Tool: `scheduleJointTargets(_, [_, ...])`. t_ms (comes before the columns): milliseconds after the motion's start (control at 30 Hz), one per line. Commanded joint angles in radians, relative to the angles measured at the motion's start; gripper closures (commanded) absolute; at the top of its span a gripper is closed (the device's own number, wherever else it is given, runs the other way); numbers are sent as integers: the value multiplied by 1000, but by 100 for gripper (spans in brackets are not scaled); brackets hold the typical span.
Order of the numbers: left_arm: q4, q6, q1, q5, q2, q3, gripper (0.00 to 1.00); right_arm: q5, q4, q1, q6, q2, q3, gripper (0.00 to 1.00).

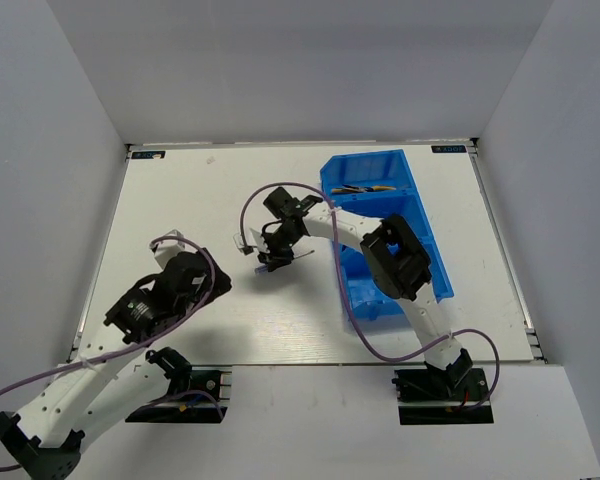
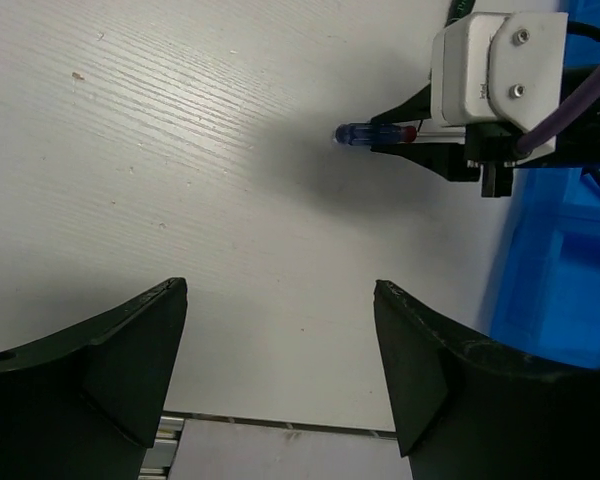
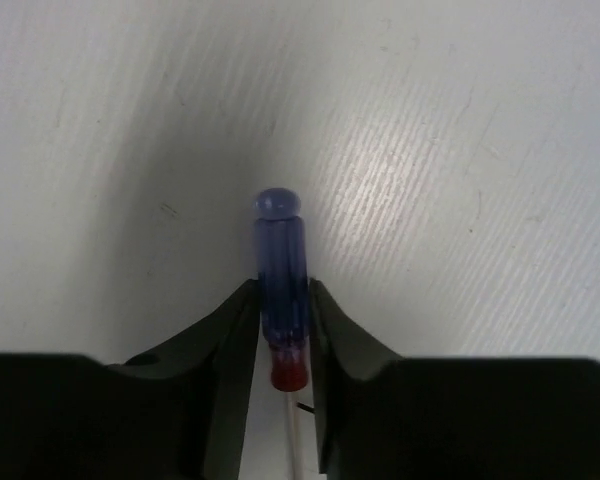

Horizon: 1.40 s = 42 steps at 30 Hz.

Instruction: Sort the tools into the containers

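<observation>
I will let go of the blue-handled screwdriver with my right gripper in the blue bin's near compartment (image 1: 383, 274), close to the bin's divider.
My right gripper (image 1: 275, 260) is shut on the blue-handled screwdriver (image 3: 280, 265), with the jaws clamped on the handle just above its red collar. It holds the tool low over the white table, left of the blue bin (image 1: 329, 180). The screwdriver also shows in the left wrist view (image 2: 365, 134), sticking out leftward from the right gripper. My left gripper (image 2: 280, 295) is open and empty over bare table at the near left (image 1: 195, 275). Yellow-handled pliers (image 1: 365, 187) lie in the bin's far compartment. The right arm hides much of the other two compartments.
The blue bin's wall (image 2: 560, 270) shows at the right of the left wrist view. The table's near edge (image 2: 280, 425) lies just below the left fingers. White walls enclose the table on the left, the far side and the right.
</observation>
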Motion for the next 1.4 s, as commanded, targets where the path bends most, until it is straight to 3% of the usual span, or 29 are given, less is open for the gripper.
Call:
scheduleJointTargets(0, [22, 7, -3, -14, 28, 37, 14, 16, -68, -1, -44, 8, 18, 71])
scheduleJointTargets(100, [42, 16, -3, -14, 51, 48, 14, 9, -117, -4, -72, -30, -8, 89])
scheduleJointTargets(200, [63, 26, -3, -14, 71, 48, 14, -45, -162, -12, -10, -84, 59, 98])
scheduleJointTargets(300, [120, 36, -3, -23, 103, 25, 14, -168, -318, -38, 63, -170, 193, 100])
scheduleJointTargets(433, [202, 46, -3, -32, 195, 16, 13, -200, -462, -49, 76, -316, 171, 100])
scheduleJointTargets(600, [346, 69, -3, 1, 305, 7, 13, -185, -593, -82, 30, -545, 21, 100])
scheduleJointTargets(667, [400, 101, -3, 11, 380, 7, 13, -156, -616, -114, -7, -599, -131, 100])
scheduleJointTargets(900, [525, 312, 27, 55, 800, 267, 8, -2, -526, -280, -65, -857, -520, 100])
scheduleJointTargets(1067, [569, 418, 75, 110, 1003, 420, 8, 47, -432, -372, -59, -914, -626, 100])
scheduleJointTargets(1133, [581, 466, 89, 156, 1060, 489, 8, 42, -415, -400, -67, -908, -660, 84])
scheduleJointTargets(1167, [581, 481, 99, 175, 1118, 516, 8, 39, -412, -417, -71, -905, -669, 68])
scheduleJointTargets(1200, [581, 515, 100, 198, 1144, 566, 8, 35, -426, -423, -76, -899, -669, 30])
scheduleJointTargets(1233, [581, 532, 100, 210, 1170, 592, 8, 20, -430, -428, -76, -899, -662, 21])
scheduleJointTargets(1300, [571, 568, 100, 221, 1242, 667, 8, -16, -438, -458, -62, -919, -646, 14])
scheduleJointTargets(1367, [549, 579, 100, 232, 1290, 744, 8, -46, -420, -478, -6, -945, -633, 16])
